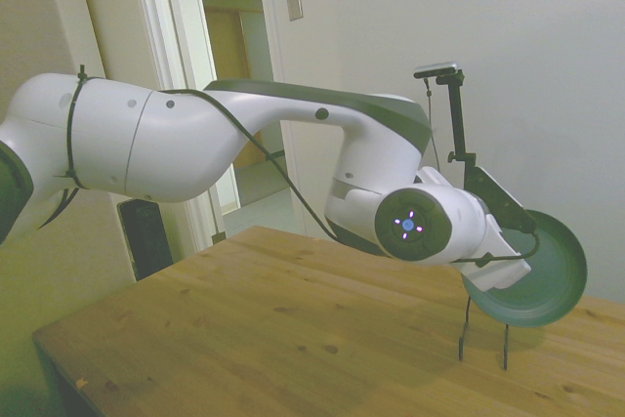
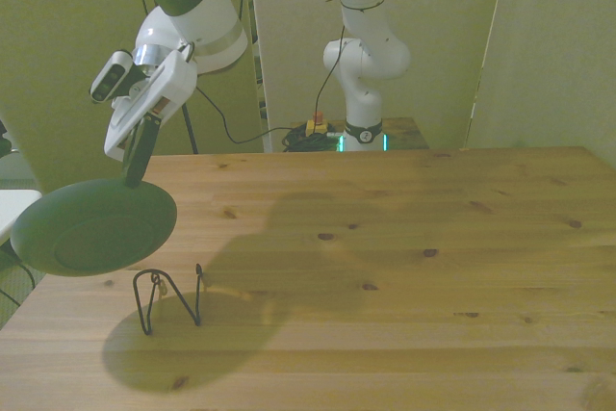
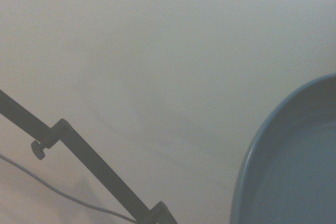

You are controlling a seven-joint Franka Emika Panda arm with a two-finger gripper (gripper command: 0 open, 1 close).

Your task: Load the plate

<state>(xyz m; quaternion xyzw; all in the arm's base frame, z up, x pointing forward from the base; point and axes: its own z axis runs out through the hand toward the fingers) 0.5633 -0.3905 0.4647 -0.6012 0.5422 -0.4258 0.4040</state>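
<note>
The robot's gripper will release the dark green plate between the wires of the thin black wire rack (image 2: 157, 292).
The dark green plate (image 2: 91, 228) hangs tilted on edge over the end of the wooden table (image 2: 404, 267) at the front view's left. My gripper (image 2: 132, 178) is shut on its upper rim. In the side view the plate (image 1: 542, 275) sits at the far right, with the gripper (image 1: 525, 224) at its left side. A thin black wire rack (image 2: 169, 297) stands on the table just under the plate's low edge, and its prongs (image 1: 483, 334) show below the plate in the side view. The wrist view catches only a curved part of the plate (image 3: 294, 171) against a pale wall.
The rack stands close to the table's edge at the front view's left. A white object (image 2: 12, 211) lies just beyond that edge. Cables and a small red thing (image 2: 316, 126) sit behind the table's far edge by the robot's base. An open doorway (image 1: 239, 95) is behind the arm.
</note>
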